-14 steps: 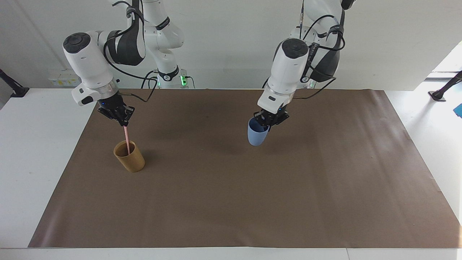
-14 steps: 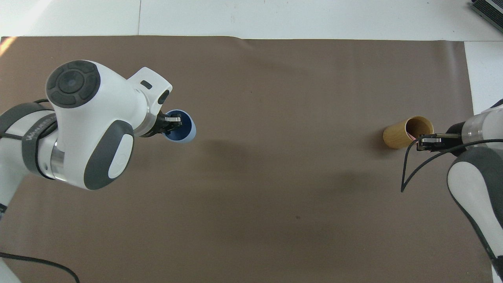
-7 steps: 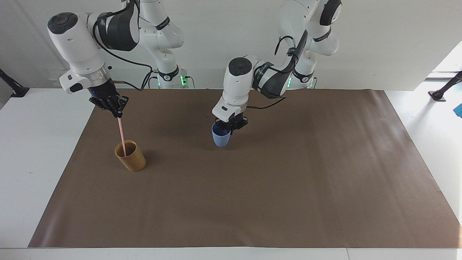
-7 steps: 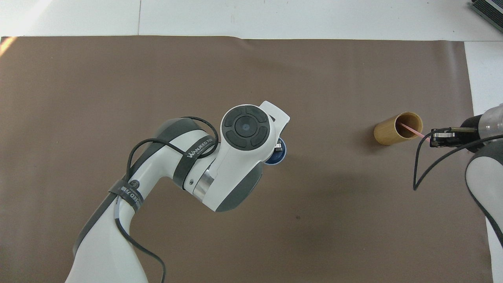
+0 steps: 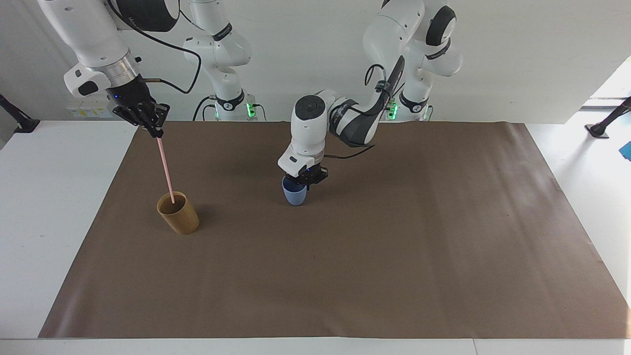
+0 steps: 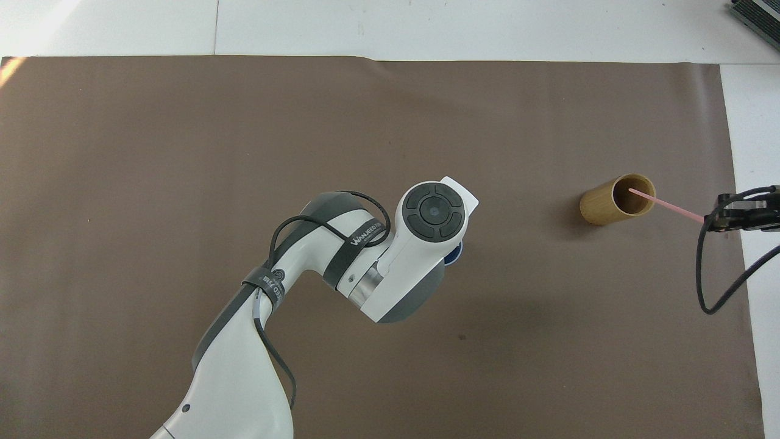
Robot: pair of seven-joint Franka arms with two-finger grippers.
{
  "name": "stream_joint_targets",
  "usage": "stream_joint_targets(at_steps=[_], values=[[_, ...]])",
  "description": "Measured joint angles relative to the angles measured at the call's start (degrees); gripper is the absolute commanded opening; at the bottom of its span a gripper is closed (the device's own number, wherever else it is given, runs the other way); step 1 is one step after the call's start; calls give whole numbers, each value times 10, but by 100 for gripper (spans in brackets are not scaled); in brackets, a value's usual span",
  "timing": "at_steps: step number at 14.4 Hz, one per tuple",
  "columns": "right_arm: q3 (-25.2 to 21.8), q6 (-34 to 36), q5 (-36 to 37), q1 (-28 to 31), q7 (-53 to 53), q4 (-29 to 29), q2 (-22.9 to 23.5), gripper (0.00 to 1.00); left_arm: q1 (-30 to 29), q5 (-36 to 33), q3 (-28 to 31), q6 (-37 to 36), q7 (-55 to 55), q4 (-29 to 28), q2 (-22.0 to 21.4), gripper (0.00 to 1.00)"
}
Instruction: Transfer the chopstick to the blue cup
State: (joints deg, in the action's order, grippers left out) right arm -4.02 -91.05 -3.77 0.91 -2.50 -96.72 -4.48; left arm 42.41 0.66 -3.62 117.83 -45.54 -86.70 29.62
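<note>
The robot's right gripper needs to let go of the chopstick inside the blue cup [image 6: 435,249] by the left gripper, leaning against the blue cup's rim.
My right gripper [image 5: 152,127] is shut on the top end of the pale pink chopstick [image 5: 165,170] and holds it high over the tan cup [image 5: 178,215]. The stick hangs tilted, and its lower tip is just at the cup's mouth. The stick also shows in the overhead view [image 6: 667,206], reaching from the right gripper [image 6: 721,219] to the tan cup [image 6: 609,204]. My left gripper [image 5: 301,183] is shut on the rim of the light-blue cup [image 5: 295,196] and holds it upright, low at the mat near the table's middle. In the overhead view the left hand hides all but an edge of the blue cup [image 6: 456,256].
A brown mat [image 5: 374,266] covers most of the white table. The tan cup stands upright toward the right arm's end of the mat. The left forearm [image 6: 341,256] stretches across the mat's middle.
My right gripper has risen and drawn the chopstick almost out of the tan cup. My left arm has carried the blue cup toward the tan cup and lowered it.
</note>
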Motion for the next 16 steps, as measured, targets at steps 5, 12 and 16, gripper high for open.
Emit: stream_joint_targets(at_steps=[5,12,16], values=[[4,9,-13,-1,-43,0,0,0,-10,-27,7,-24,0,9,-27,100],[39,16,-136,-28,-209,1,0,0,-113,-29,12,-107,45,7,-143,100],[72,-1,-189,-83,-337,4,-1,0,-181,-29,13,-169,155,-8,-203,100]])
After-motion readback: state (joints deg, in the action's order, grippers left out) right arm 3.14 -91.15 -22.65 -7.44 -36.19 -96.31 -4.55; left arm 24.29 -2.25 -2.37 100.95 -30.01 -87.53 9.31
